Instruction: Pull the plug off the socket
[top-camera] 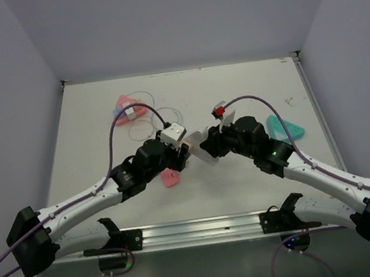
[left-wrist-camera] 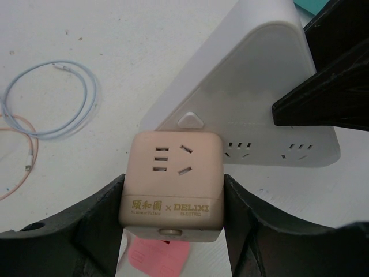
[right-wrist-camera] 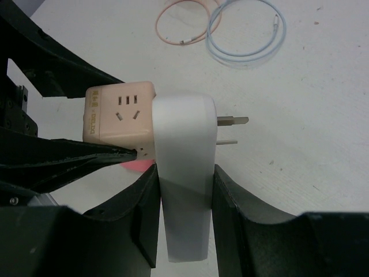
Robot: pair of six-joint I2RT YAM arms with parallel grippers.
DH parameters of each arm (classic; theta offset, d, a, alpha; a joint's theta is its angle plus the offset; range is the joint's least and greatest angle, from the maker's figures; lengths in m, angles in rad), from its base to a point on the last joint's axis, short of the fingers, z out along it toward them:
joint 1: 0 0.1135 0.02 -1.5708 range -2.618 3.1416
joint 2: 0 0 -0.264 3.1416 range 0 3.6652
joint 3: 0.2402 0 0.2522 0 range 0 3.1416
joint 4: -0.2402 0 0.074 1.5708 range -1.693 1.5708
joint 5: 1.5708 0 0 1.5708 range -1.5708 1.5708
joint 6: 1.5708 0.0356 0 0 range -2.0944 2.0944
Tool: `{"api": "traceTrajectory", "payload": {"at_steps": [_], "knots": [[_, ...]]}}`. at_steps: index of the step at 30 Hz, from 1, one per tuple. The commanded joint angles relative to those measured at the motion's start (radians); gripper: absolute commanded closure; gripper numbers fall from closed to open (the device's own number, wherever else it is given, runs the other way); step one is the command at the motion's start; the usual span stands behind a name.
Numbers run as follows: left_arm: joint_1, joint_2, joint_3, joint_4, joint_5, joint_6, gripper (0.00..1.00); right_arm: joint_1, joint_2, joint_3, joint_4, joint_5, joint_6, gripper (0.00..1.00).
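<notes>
My left gripper is going to set the beige cube plug, now seated against the white socket block, down on the table (top-camera: 172, 149), in between the small pink piece and the loops of the cable.
A beige cube plug (left-wrist-camera: 173, 176) marked DELIXI is seated against a white triangular socket block (left-wrist-camera: 248, 92). My left gripper (left-wrist-camera: 173, 193) is shut on the cube's two sides. In the right wrist view my right gripper (right-wrist-camera: 184, 179) is shut on the white socket block (right-wrist-camera: 181, 144), with the cube (right-wrist-camera: 118, 118) stuck to its left face and two metal prongs (right-wrist-camera: 233, 122) jutting from its right face. From above, both grippers meet at mid-table, the left gripper (top-camera: 181, 154) and the right gripper (top-camera: 206, 146) either side of the socket block (top-camera: 197, 139).
A pink triangular block (top-camera: 127, 110) and thin cable loops (top-camera: 146, 114) lie at the back left. A teal triangular block (top-camera: 286, 128) lies to the right. A small pink piece (top-camera: 170, 177) lies under the left gripper. White walls border the table.
</notes>
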Motion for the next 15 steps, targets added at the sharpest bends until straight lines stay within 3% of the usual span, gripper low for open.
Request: {"api": "traceTrajectory", "payload": {"at_steps": [1,5,15], "knots": [[-0.004,-0.104,0.014,-0.010,-0.028,-0.008,1.00,-0.035,0.046,0.029,-0.112,0.403,-0.046,1.00],[-0.004,-0.149,0.033,-0.060,-0.017,-0.015,1.00,-0.058,0.089,0.044,-0.149,0.490,-0.020,1.00],[-0.004,-0.175,0.061,-0.152,-0.015,-0.040,1.00,-0.103,0.126,0.044,-0.138,0.492,-0.001,1.00]]}}
